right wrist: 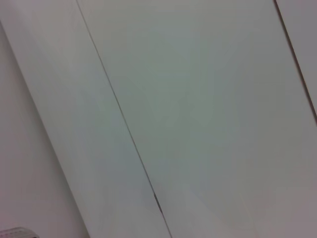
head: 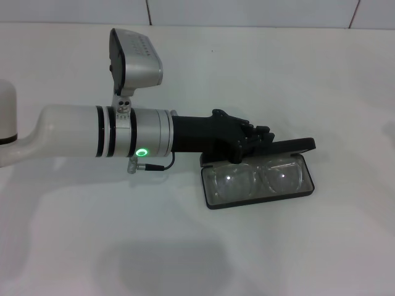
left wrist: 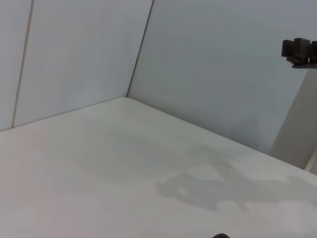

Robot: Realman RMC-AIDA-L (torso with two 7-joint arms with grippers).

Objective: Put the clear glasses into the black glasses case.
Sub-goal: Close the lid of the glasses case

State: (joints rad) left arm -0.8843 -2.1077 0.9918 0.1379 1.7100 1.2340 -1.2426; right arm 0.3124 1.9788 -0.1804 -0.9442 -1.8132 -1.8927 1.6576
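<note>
I expect the lid of the black glasses case to rest shut over the clear glasses in the lower tray (head: 255,195) once my left gripper lets go.
The black glasses case (head: 260,202) lies open on the white table, right of centre in the head view. Its lid (head: 295,147) stands raised along the far side. The clear glasses (head: 254,178) lie inside the case's lower tray, lenses up, spanning nearly its whole width. My left arm reaches in from the left, and its black left gripper (head: 258,139) hovers over the case's far left part, at the hinge and lid edge, just beyond the glasses. Neither the case nor the glasses appear in either wrist view. My right gripper is just in view at the upper right edge of the left wrist view.
The white table (head: 123,246) spreads around the case, with a tiled wall (head: 247,12) behind it. In the left wrist view I see only table surface (left wrist: 99,163), wall panels and the black tip of my right gripper high up. Only wall panels fill the right wrist view.
</note>
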